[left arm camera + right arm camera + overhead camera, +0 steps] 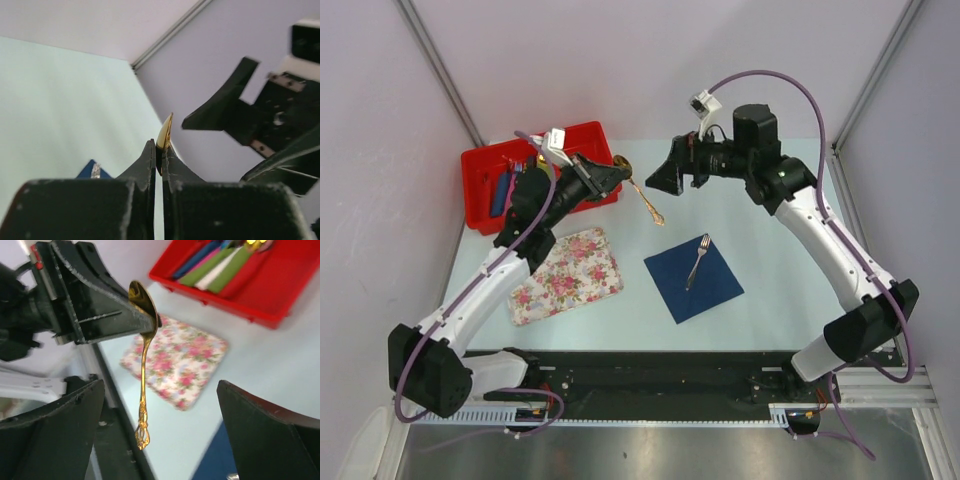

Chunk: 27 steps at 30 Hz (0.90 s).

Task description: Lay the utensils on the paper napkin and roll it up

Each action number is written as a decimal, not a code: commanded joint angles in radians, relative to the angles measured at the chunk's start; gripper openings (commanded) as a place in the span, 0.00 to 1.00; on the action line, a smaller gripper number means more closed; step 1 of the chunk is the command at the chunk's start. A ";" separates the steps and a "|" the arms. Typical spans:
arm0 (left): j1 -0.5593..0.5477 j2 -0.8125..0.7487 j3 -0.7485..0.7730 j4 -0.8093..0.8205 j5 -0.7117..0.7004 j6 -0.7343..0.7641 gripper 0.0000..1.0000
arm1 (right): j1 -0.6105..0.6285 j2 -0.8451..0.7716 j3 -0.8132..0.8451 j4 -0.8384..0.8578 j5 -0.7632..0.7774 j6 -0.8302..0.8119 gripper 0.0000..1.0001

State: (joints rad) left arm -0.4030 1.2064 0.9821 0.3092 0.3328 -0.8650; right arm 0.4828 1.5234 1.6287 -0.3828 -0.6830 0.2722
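Observation:
Next, my right gripper grips the gold spoon at the upper part of its handle (638,191) (144,364), just below the bowl that my left gripper holds.
My left gripper (616,170) is shut on the bowl of the gold spoon (642,195) and holds it in the air at the back of the table, its handle hanging down. The spoon also shows in the right wrist view (144,365) and as a gold edge between the left fingers (164,135). My right gripper (660,178) is open and empty, facing the spoon from the right, close to it. The silvery fork (697,260) lies on the flat navy napkin (693,278) at the table's middle.
A red bin (535,175) with several coloured rolls stands at the back left. A pink-flowered mat (566,275) lies left of the napkin.

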 commanded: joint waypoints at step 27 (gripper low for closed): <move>-0.148 0.045 0.087 -0.229 -0.210 0.276 0.00 | 0.116 0.176 0.214 -0.361 0.158 -0.214 0.41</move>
State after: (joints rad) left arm -0.5423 1.2514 1.0382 0.0582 0.1360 -0.6167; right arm 0.6044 1.7123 1.8023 -0.7601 -0.4534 0.0212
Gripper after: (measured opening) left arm 0.027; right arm 0.411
